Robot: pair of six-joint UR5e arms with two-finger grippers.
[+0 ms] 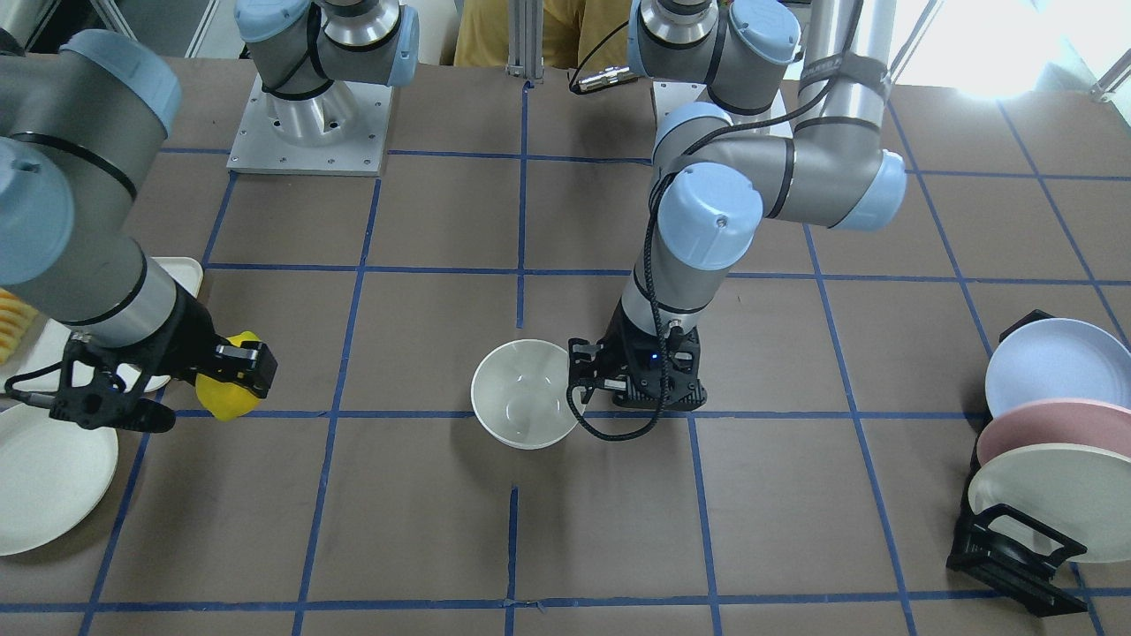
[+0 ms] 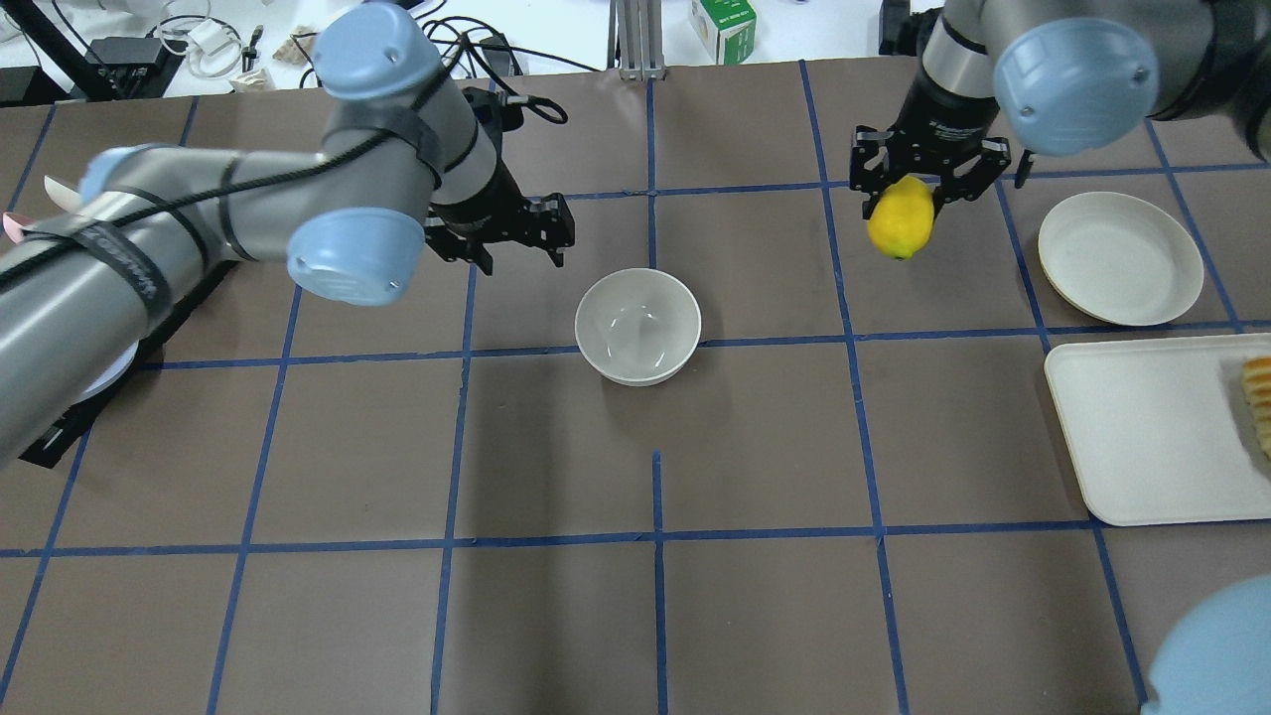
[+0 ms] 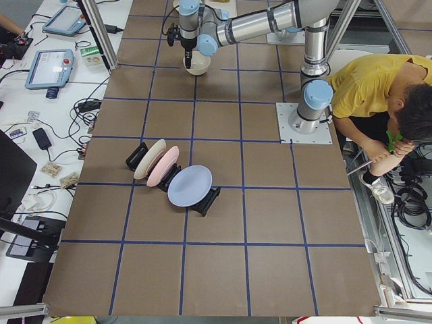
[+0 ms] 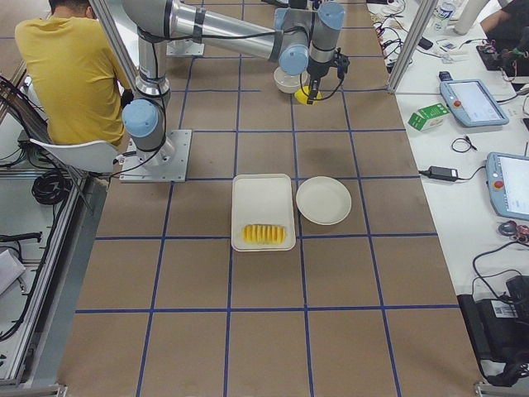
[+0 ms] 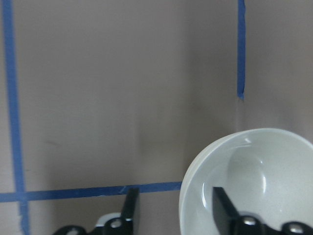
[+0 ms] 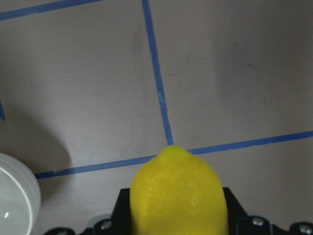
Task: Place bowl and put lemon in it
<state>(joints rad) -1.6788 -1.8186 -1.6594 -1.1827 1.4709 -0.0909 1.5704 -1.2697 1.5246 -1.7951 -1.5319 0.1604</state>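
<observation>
Next, I let go of the yellow lemon, now held above the table, with my right gripper on the middle of the off-white bowl's bottom (image 1: 532, 404).
The off-white bowl (image 1: 524, 393) (image 2: 637, 326) stands upright and empty on the table near the middle. My left gripper (image 2: 523, 260) (image 1: 579, 373) is open just beside it; in the left wrist view (image 5: 173, 210) one finger is over the bowl's (image 5: 254, 181) inside and the other outside its rim, holding nothing. My right gripper (image 2: 902, 199) (image 1: 239, 371) is shut on the yellow lemon (image 2: 901, 216) (image 1: 228, 389) (image 6: 178, 193) and holds it above the table, well apart from the bowl (image 6: 14, 196).
A flat off-white plate (image 2: 1120, 258) and a white tray (image 2: 1142, 437) with ridged orange slices (image 2: 1259, 397) lie on my right side. A black rack with blue, pink and cream plates (image 1: 1043, 442) stands on my left side. A person sits behind the robot (image 3: 378, 88).
</observation>
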